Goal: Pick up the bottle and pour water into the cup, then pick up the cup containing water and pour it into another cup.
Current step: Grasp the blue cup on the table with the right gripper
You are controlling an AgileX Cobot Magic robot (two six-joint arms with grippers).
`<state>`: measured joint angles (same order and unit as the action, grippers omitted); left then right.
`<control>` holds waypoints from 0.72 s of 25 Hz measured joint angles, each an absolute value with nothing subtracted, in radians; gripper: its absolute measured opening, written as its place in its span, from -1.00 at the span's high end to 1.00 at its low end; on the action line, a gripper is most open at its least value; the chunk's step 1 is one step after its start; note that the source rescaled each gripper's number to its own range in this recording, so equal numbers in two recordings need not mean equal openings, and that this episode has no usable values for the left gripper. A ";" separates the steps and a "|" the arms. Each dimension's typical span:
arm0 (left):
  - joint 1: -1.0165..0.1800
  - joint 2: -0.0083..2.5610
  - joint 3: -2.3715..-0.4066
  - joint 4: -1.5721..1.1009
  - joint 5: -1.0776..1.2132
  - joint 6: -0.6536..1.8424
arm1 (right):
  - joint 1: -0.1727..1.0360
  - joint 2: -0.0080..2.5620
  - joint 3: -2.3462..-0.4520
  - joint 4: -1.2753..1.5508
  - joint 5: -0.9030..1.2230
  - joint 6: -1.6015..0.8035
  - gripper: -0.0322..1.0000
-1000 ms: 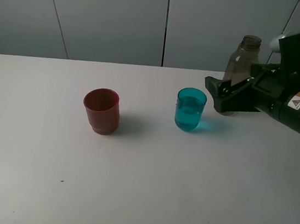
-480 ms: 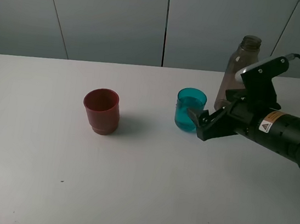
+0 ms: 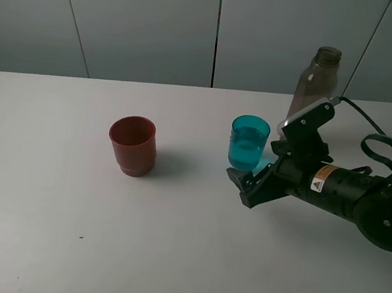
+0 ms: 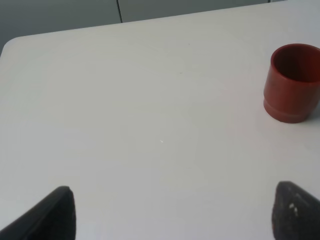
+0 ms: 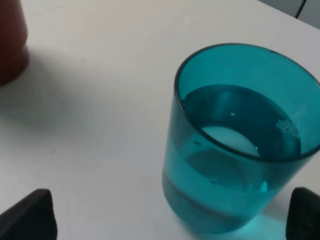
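Observation:
The water has to go into the red cup. So next I close my right gripper around the middle of the teal cup's body (image 3: 246,149) (image 5: 227,172), below its rim.
The teal cup (image 3: 248,142) stands mid-table with water in it; in the right wrist view (image 5: 240,140) it is more than half full. My right gripper (image 3: 246,186) is open and empty, low over the table just in front of and right of the teal cup. In the right wrist view the cup sits framed between the two fingertips (image 5: 30,215) without touching them. The smoky bottle (image 3: 315,79) stands upright behind my right arm, free. The red cup (image 3: 132,145) stands to the left, empty, and shows in the left wrist view (image 4: 292,82). My left gripper (image 4: 175,215) is open and empty over bare table.
The white table (image 3: 167,258) ends at its back edge just behind the bottle, with grey wall panels (image 3: 148,17) beyond. A black cable (image 3: 387,146) loops over the table at the right by my right arm.
My right gripper has moved from beside the bottle down and left to the near side of the teal cup. The bottle and both cups have not moved.

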<state>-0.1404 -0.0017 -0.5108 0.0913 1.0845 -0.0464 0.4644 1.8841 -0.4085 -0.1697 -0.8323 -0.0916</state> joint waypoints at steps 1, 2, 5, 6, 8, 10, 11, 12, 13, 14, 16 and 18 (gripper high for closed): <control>-0.140 -0.002 -0.511 0.091 1.085 -0.046 | 0.464 1.899 -0.418 -0.163 -0.845 -0.086 -1.00; -0.140 -0.002 -0.511 0.091 1.085 -0.046 | 0.464 1.916 -0.424 -0.154 -0.867 -0.082 -1.00; -0.140 -0.002 -0.511 0.091 1.085 -0.046 | 0.464 1.958 -0.427 -0.111 -0.942 -0.065 -1.00; -0.140 -0.002 -0.511 0.091 1.085 -0.046 | 0.464 1.973 -0.427 -0.101 -0.968 -0.057 -1.00; -0.140 -0.002 -0.511 0.091 1.085 -0.046 | 0.464 1.998 -0.428 -0.091 -1.004 -0.047 -1.00; -0.140 -0.002 -0.511 0.091 1.085 -0.046 | 0.450 2.021 -0.429 -0.091 -1.037 -0.041 -1.00; -0.140 -0.002 -0.511 0.091 1.085 -0.046 | 0.443 2.028 -0.429 -0.091 -1.048 -0.039 -1.00; -0.140 -0.002 -0.511 0.091 1.085 -0.046 | 0.432 2.037 -0.429 -0.092 -1.055 -0.039 -1.00; -0.140 -0.002 -0.511 0.091 1.085 -0.046 | 0.421 2.044 -0.429 -0.094 -1.062 -0.039 -1.00; -0.140 -0.002 -0.511 0.091 1.085 -0.046 | 0.414 2.050 -0.429 -0.094 -1.070 -0.039 -1.00; -0.140 -0.002 -0.511 0.091 1.085 -0.046 | 0.406 2.061 -0.433 -0.097 -1.074 -0.038 -1.00; -0.140 -0.002 -0.511 0.091 1.085 -0.046 | 0.405 2.068 -0.442 -0.109 -1.077 -0.038 -1.00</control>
<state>-0.1404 -0.0017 -0.5108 0.0913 1.0845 -0.0464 0.4050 2.0677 -0.4419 -0.1093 -1.0766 -0.0375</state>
